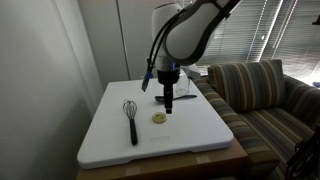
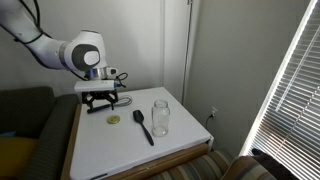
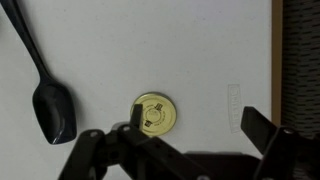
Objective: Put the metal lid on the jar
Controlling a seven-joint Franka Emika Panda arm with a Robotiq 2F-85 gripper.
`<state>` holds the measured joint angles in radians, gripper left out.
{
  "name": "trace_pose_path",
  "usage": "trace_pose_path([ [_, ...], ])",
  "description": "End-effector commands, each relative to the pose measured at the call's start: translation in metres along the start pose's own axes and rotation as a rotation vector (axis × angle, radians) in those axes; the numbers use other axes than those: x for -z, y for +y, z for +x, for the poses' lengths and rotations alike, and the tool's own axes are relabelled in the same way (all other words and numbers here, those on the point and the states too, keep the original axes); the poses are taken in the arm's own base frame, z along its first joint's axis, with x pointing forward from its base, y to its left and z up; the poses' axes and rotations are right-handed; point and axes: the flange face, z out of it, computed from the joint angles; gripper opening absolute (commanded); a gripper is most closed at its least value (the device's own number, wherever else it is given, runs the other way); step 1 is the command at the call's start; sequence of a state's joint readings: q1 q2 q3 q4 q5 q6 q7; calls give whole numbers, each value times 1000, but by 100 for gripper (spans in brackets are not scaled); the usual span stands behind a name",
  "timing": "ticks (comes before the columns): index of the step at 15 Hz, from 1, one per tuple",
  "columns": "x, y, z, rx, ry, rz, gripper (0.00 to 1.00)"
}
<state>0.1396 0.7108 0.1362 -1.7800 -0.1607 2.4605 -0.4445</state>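
The robot's gripper should close on the rim of the gold metal lid point(image 1: 159, 117) point(image 3: 154, 114) next to the whisk, with its fingers on opposite sides of the lid.
The metal lid point(image 3: 155, 114) is a small gold disc lying flat on the white table; it shows in both exterior views point(image 1: 159, 117) point(image 2: 114, 120). The clear glass jar point(image 2: 160, 115) stands upright and uncovered, well apart from the lid; I cannot make it out in the wrist view. My gripper point(image 3: 195, 135) is open and empty, hovering well above the table point(image 1: 168, 103) point(image 2: 100, 101). In the wrist view the lid lies near one fingertip, off-centre between the jaws.
A black spoon point(image 3: 48, 95) lies on the table beside the lid. A black whisk point(image 1: 131, 120) point(image 2: 143, 125) lies on the far side of the lid from the jar. A striped couch point(image 1: 265, 95) stands along one side of the white table point(image 1: 200, 135); a wall is behind.
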Motion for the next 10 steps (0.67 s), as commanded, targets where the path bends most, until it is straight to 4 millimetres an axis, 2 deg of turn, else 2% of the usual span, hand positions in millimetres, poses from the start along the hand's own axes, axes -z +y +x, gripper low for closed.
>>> trace_pose_path([
  [1, -25, 1, 17, 11, -18, 21, 100],
  [8, -57, -11, 37, 39, -34, 29, 100],
  [10, -60, -5, 39, 26, -40, 7, 100],
])
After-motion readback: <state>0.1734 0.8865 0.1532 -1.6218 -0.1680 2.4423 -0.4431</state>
